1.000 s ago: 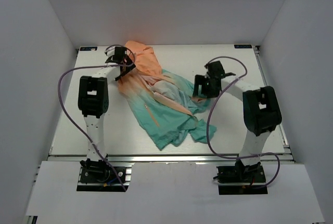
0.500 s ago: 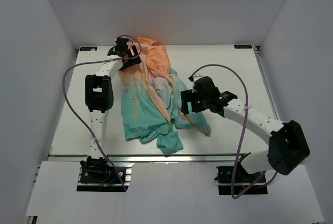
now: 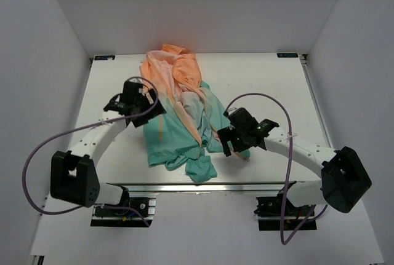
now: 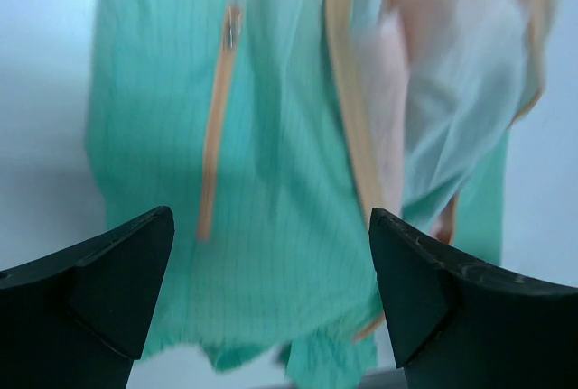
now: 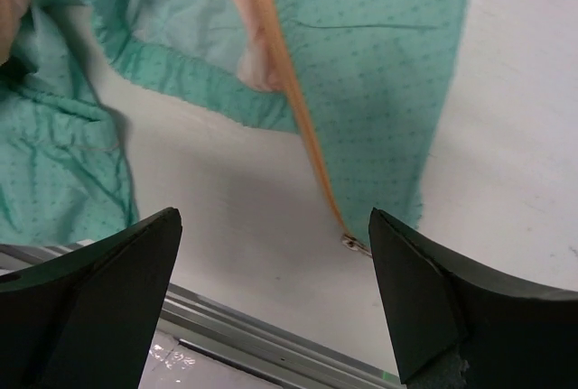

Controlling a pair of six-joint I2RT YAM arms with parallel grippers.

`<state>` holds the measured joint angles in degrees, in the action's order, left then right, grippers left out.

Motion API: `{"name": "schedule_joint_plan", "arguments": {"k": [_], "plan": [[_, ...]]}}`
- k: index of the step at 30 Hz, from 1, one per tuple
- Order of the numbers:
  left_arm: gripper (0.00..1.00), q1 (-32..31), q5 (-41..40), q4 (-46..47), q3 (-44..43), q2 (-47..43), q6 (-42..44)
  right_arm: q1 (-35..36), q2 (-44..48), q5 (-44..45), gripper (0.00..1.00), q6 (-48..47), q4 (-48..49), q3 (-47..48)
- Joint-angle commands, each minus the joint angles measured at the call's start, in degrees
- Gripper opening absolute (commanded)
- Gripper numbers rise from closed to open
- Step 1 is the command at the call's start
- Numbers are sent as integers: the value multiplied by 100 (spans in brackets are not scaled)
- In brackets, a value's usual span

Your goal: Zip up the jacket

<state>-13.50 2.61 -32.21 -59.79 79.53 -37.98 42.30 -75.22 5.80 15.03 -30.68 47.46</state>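
The robot's left gripper should next move to the jacket's teal hem [image 3: 186, 158] [image 4: 316, 328], beside the bottom end of the orange front zipper, and close there.
The jacket [image 3: 178, 111] lies crumpled in the middle of the table, its orange hood at the far end and its teal hem near the front edge. My left gripper [image 3: 149, 106] is open and empty at the jacket's left side. In the left wrist view it [image 4: 271, 226] hovers over the teal front with a short orange pocket zipper [image 4: 217, 118]. My right gripper [image 3: 229, 144] is open and empty over the teal right front panel. In the right wrist view it [image 5: 275, 226] frames the orange front zipper [image 5: 289, 91], whose metal end [image 5: 354, 244] lies on the table.
The white table [image 3: 277, 93] has an aluminium rail along its front edge [image 5: 226, 335], close below the right gripper. White walls enclose the table on three sides. Purple cables loop from both arms.
My left arm has swung back from the hood at the far end to the jacket's left side, and the hood now lies free. My right gripper has moved slightly nearer the front edge.
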Motion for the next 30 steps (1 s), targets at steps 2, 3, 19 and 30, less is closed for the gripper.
{"name": "schedule_joint_plan", "arguments": {"k": [2, 3, 19, 30], "plan": [[98, -434, 2, -496, 1132, -717, -438, 610, -220, -115, 89, 219, 246, 525], [98, -435, 72, -506, 1328, -1059, -473, 743, -282, -132, 89, 281, 299, 649], [98, -443, -68, -1235, 2182, -3145, -755, 1377, -2083, 835, 44, 2224, 915, 1845], [98, -443, 231, -1139, 1954, -3303, -456, 1386, -1743, -1373, 0, 1873, 1458, 2084]]}}
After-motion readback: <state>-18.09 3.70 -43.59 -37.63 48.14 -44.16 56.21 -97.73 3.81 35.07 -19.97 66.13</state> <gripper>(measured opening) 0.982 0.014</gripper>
